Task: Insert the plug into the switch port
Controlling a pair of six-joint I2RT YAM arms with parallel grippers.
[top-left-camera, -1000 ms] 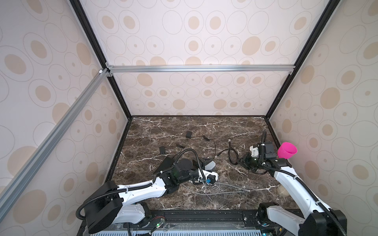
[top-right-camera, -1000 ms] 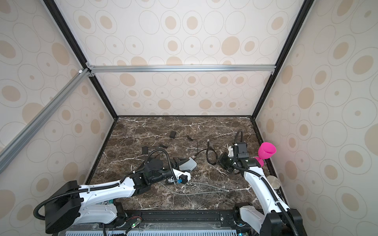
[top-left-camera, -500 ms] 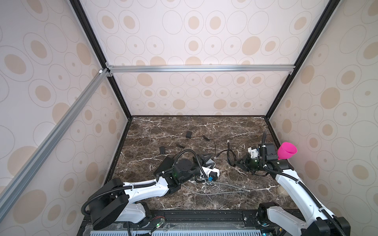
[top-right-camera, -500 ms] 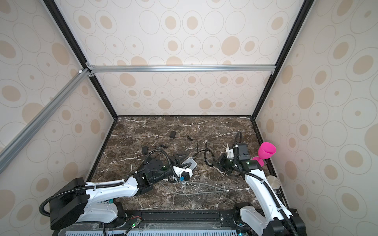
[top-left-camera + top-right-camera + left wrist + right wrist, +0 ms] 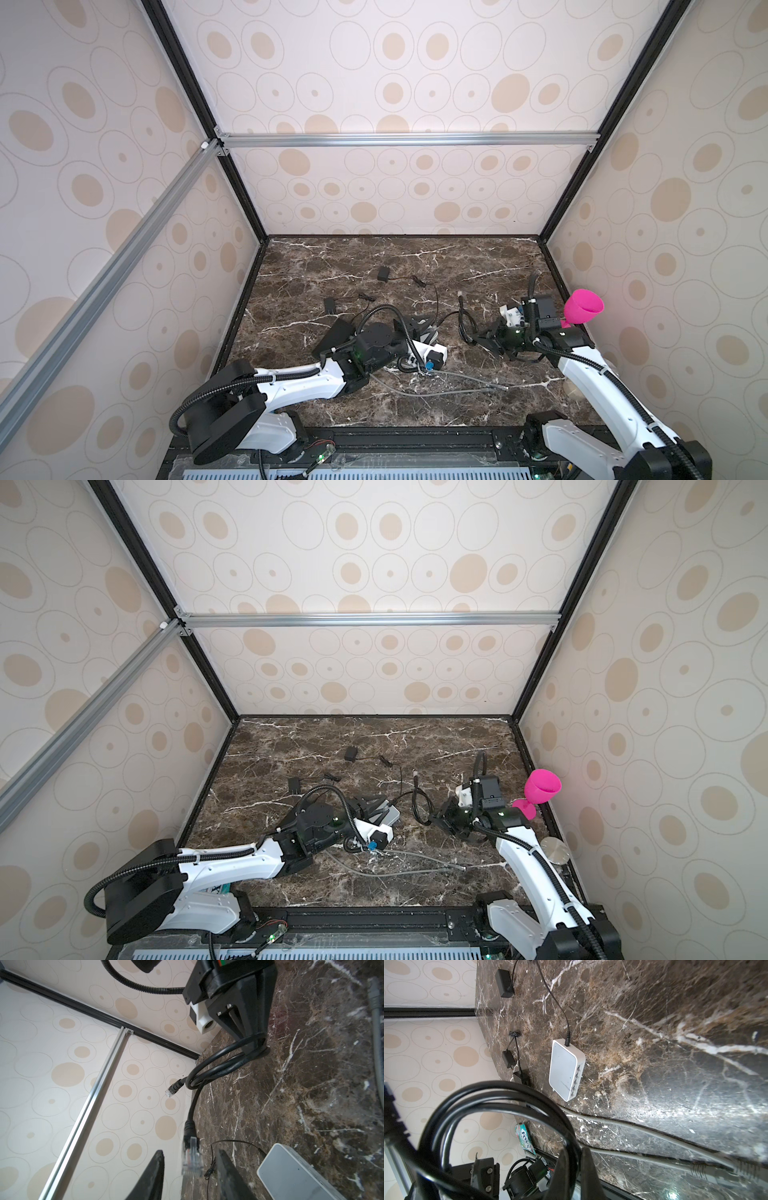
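My right gripper is holding the loop that the clear plug dangles from, so next my left gripper pinches the plug while my right gripper takes the cable (image 5: 190, 1125) behind it.
The white switch (image 5: 564, 1068) lies flat on the marble, its row of ports (image 5: 579, 1078) facing sideways and a thin black lead in one end. The switch (image 5: 291, 1174) lies just beside my left gripper (image 5: 189, 1152). That gripper is open, with the clear plug (image 5: 191, 1159) of the black cable (image 5: 216, 1064) hanging between the fingers, a gap on each side. My right gripper (image 5: 575, 1150) is shut on a loop of the black cable (image 5: 500, 1093), lifted off the table. In both top views the left gripper (image 5: 417, 326) is over the switch (image 5: 391, 813), and the right gripper (image 5: 484, 337) is a little to its right.
A grey cable (image 5: 436, 388) trails across the front of the table. Two black adapters (image 5: 382, 274) (image 5: 330, 306) with thin leads lie behind the switch. A pink goblet (image 5: 582, 309) stands by the right wall, with a silver disc (image 5: 555, 850) near it. A sweets tin (image 5: 525, 1138) sits at the front edge.
My right gripper has carried the black cable a little to the left, towards the switch. My left gripper's jaws have narrowed around the plug.
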